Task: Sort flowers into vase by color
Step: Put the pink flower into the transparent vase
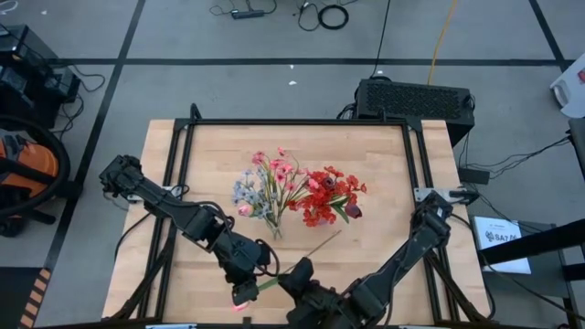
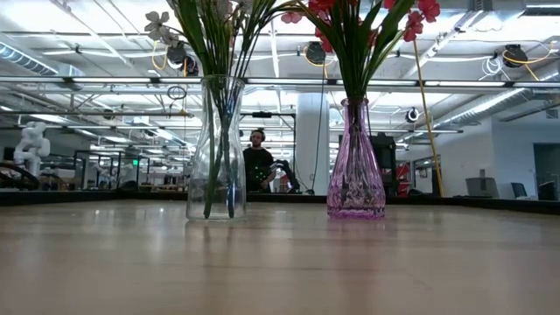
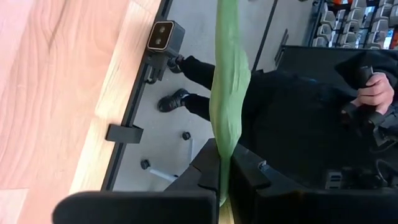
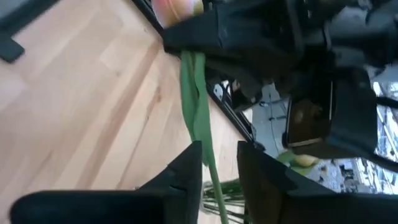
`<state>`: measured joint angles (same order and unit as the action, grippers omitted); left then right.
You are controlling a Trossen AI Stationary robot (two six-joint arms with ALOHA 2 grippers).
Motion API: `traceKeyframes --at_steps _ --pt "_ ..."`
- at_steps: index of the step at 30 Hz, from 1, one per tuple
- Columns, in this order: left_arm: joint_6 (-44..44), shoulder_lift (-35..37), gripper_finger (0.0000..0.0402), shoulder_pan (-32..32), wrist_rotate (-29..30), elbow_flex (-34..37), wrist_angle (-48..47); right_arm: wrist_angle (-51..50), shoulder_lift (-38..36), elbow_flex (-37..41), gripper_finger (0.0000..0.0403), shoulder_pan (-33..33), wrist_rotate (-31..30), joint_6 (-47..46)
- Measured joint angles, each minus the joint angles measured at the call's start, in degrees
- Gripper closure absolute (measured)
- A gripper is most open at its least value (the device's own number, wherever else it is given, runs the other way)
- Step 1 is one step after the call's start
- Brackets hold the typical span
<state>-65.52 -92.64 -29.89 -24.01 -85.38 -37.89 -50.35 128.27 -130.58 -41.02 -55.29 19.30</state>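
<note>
The robot's left gripper holds the flower close behind its bloom with the stem at an angle, so next the right gripper grabs the stem [image 4: 212,172] under the leaf and turns the bloom up.
A pink-bloomed flower [image 1: 239,306] with a long green stem [image 1: 311,251] hangs over the table's near edge, between both grippers. My left gripper [image 1: 245,291] is shut on it just behind the bloom. My right gripper [image 1: 294,274] is open, and its fingers stand on either side of the stem [image 4: 208,165] farther along; I cannot tell whether they touch it. At mid-table a clear glass vase [image 2: 216,149] holds pink and pale blue flowers [image 1: 265,183]. A pink glass vase [image 2: 355,162] beside it holds red flowers [image 1: 329,194]. Neither gripper shows in the low view. My left gripper [image 3: 225,163] pinches the flower between its two fingers by a broad green leaf and stem [image 3: 225,134] close below the bloom [image 4: 177,7]. The fingers lie across the stem. The flower is lifted, and its stem runs slanting toward the table's far right.
Both vases stand close together in mid-table, their blooms spreading wide above them. Bare wood lies around them. A black frame [image 1: 183,164] edges the table. A seated person in dark clothes [image 3: 323,124] shows beyond the near edge, one hand [image 3: 373,93] on a controller.
</note>
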Motion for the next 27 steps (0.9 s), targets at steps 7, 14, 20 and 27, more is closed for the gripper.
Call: traceKeyframes --at_steps 7,14,20,27 --pt "0.30 0.00 0.0386 0.35 0.00 0.00 0.04 -3.45 0.00 0.00 0.0289 1.41 3.20 -0.90" --pt "1.47 0.00 0.0385 0.31 -0.04 0.00 0.04 -4.05 0.00 0.00 0.0305 1.47 4.58 0.55" --pt "1.51 0.02 0.0384 0.31 -0.70 0.00 0.04 -5.26 0.00 0.00 0.0370 2.00 4.68 -1.94" --pt "1.82 0.02 0.0384 0.25 -0.01 0.00 0.16 -5.37 0.00 0.02 0.0398 2.02 4.70 -2.11"
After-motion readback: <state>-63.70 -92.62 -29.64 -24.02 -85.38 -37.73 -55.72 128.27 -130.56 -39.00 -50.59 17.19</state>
